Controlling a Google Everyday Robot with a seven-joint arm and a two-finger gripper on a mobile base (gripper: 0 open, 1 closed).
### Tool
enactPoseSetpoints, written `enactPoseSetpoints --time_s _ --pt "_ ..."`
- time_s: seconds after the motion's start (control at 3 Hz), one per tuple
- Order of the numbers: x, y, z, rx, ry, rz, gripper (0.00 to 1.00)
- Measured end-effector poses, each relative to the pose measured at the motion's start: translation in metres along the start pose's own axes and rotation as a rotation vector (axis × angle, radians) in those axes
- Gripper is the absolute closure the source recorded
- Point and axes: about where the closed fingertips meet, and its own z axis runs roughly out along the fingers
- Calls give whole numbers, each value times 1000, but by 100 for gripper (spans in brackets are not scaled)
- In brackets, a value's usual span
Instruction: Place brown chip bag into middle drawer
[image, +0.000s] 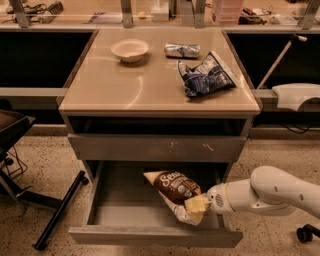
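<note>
I will set the brown chip bag down with my gripper on the open middle drawer's gray bottom (177, 195), toward the side my arm is on.
The brown chip bag (172, 189), dark brown with cream edges and white lettering, hangs tilted over the open middle drawer (155, 236), toward its right side. My gripper (196, 205) comes in from the right on a white arm and sits at the bag's lower right corner, its pale fingers (192, 203) closed on the bag's edge. The bag's lower end hangs just above the gray tray of the drawer.
Above the open drawer is a shut gray drawer front with pale scratch marks (157, 148). On the table top stand a white bowl (130, 50), a small silvery packet (182, 50) and a blue-and-white bag (204, 76). A dark chair base (30, 190) stands at left.
</note>
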Motion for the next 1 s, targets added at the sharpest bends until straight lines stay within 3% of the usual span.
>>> enactPoseSetpoints --time_s 0.33,1.0 --pt "3 -16 19 -37 -6 37 100" --pt "-15 -52 58 -122 -46 74 100"
